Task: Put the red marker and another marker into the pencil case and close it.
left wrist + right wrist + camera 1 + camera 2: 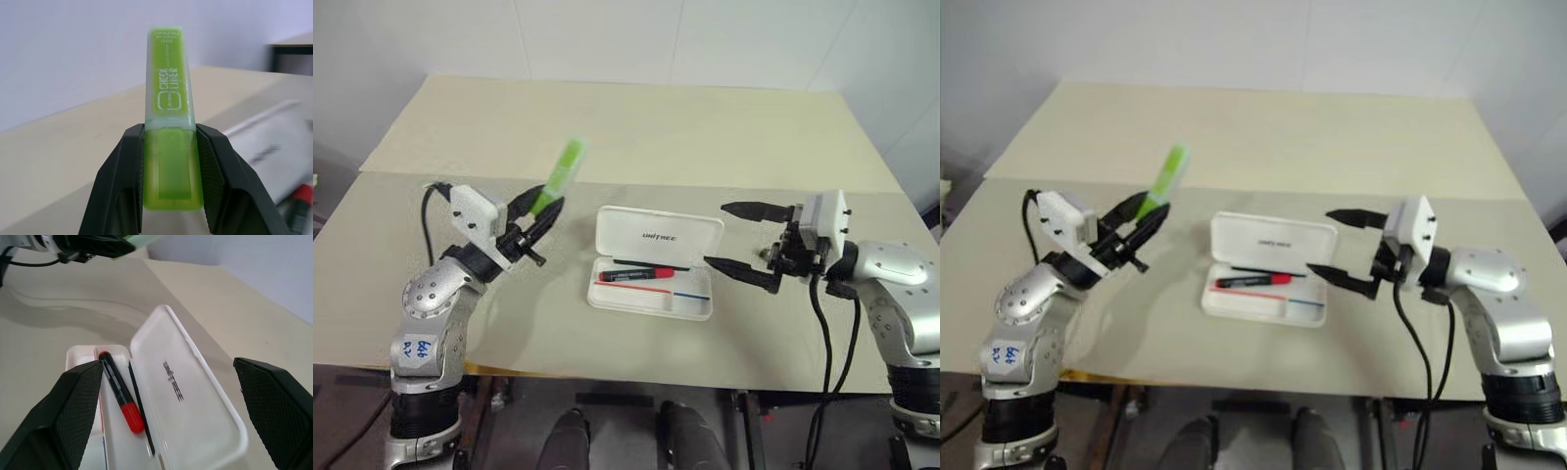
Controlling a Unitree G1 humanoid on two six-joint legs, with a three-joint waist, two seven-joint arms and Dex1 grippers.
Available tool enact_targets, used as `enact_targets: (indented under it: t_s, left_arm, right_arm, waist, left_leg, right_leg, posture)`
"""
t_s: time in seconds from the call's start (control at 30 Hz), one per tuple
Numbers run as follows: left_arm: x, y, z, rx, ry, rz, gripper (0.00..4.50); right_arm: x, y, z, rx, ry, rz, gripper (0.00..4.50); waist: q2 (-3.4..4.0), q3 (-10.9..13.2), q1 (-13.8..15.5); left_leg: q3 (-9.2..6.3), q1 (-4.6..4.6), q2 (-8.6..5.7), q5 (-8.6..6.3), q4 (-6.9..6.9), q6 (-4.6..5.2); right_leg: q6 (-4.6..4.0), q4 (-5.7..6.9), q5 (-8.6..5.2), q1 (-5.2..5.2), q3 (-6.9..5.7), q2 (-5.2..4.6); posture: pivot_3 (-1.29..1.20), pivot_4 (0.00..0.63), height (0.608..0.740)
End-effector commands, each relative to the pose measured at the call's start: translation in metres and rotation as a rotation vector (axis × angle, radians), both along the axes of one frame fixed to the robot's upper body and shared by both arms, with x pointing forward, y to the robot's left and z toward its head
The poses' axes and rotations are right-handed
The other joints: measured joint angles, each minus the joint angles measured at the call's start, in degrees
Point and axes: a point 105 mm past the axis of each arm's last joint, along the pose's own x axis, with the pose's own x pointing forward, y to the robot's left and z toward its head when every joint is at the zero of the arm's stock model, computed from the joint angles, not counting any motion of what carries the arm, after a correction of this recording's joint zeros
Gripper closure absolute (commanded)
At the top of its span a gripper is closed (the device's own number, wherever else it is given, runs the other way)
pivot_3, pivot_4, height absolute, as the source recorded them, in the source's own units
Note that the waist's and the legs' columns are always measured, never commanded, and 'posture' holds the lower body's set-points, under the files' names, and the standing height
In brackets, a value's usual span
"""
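Next, my left gripper releases the light-green highlighter, now raised beside the pencil case, in the pencil case's front compartment [634,297], next to the red marker.
The white pencil case [656,235] lies open in the middle of the table, lid raised at the back. Inside its tray lies the red marker [636,275], black barrel with a red cap. My left gripper [540,213] is raised to the left of the case and shut on the light-green highlighter [563,171], which sticks up and away past the fingertips. In the left wrist view the highlighter [172,147] sits squarely between both pads. My right gripper [744,240] hangs wide open just right of the case, pointing at it, with nothing between its fingers.
The case rests on a beige tabletop [636,127] with a seam running across behind the grippers. A white wall stands beyond the far edge. Black cables [822,343] trail from the right wrist over the near edge.
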Motion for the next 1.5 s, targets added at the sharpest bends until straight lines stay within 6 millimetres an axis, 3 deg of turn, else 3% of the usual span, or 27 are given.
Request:
enact_targets:
  t_s: [0.03,0.17,0.3,0.5,0.7,1.03,1.5]
  left_arm:
    - [-0.02,-0.024,0.005,0.121,-0.078,-0.271,3.47]
    - [-0.025,-0.038,-0.007,0.205,-0.04,-0.43,3.47]
    - [-0.029,-0.044,-0.035,0.356,0.041,-0.571,3.47]
    - [-0.026,-0.049,-0.063,0.472,0.164,-0.678,3.47]
    - [-0.019,-0.049,-0.078,0.532,0.252,-0.702,3.47]
    - [-0.001,-0.055,-0.081,0.58,0.225,-0.657,3.47]
    - [0.009,-0.056,-0.081,0.624,0.221,-0.652,3.47]
  right_arm:
    - [-0.016,-0.011,0.015,-0.003,-0.055,-0.055,0.0]
    - [-0.024,-0.02,0.017,-0.004,-0.063,-0.118,0.0]
    - [-0.03,-0.021,0.019,0.0,-0.073,-0.154,0.0]
    - [-0.038,-0.017,0.019,0.014,-0.081,-0.184,0.0]
    - [-0.044,-0.013,0.022,0.025,-0.09,-0.206,0.0]
    - [-0.047,-0.009,0.025,0.037,-0.1,-0.22,0.0]
    - [-0.047,-0.004,0.026,0.056,-0.11,-0.215,0.0]
  waist:
    - [0.01,0.0,0.0]
    - [0.01,0.0,0.0]
    - [0.02,0.0,-0.1]
    - [0.03,0.0,0.1]
    - [0.03,0.0,0.1]
    - [0.03,0.0,0.1]
    - [0.03,0.0,0.1]
  left_leg:
    - [-0.01,0.0,0.01,0.0,-0.01,0.0]
    - [0.01,0.0,0.0,-0.01,0.03,0.02]
    - [0.03,0.05,0.01,0.01,0.03,0.03]
    - [0.02,0.04,0.01,0.02,0.04,0.05]
    - [0.0,0.0,0.01,0.02,0.03,0.07]
    - [-0.02,0.0,0.01,0.02,0.03,0.07]
    - [-0.02,0.01,0.01,0.03,0.03,0.07]
  right_leg:
    - [0.01,0.01,-0.01,-0.01,0.0,0.01]
    - [0.02,0.0,-0.01,0.01,0.01,-0.01]
    - [-0.03,0.03,-0.04,0.02,0.01,0.0]
    - [-0.06,0.03,-0.05,0.02,0.01,-0.01]
    - [-0.04,0.02,-0.05,0.02,0.01,0.0]
    - [-0.05,0.04,-0.05,0.01,0.0,0.0]
    - [-0.01,0.06,-0.03,0.01,0.0,0.0]
  posture:
    - [0.0,0.15,0.74]
    - [0.0,0.15,0.74]
    - [0.0,0.15,0.74]
    - [0.0,0.15,0.74]
    - [0.0,0.15,0.74]
    - [0.0,0.15,0.74]
    - [0.0,0.15,0.74]
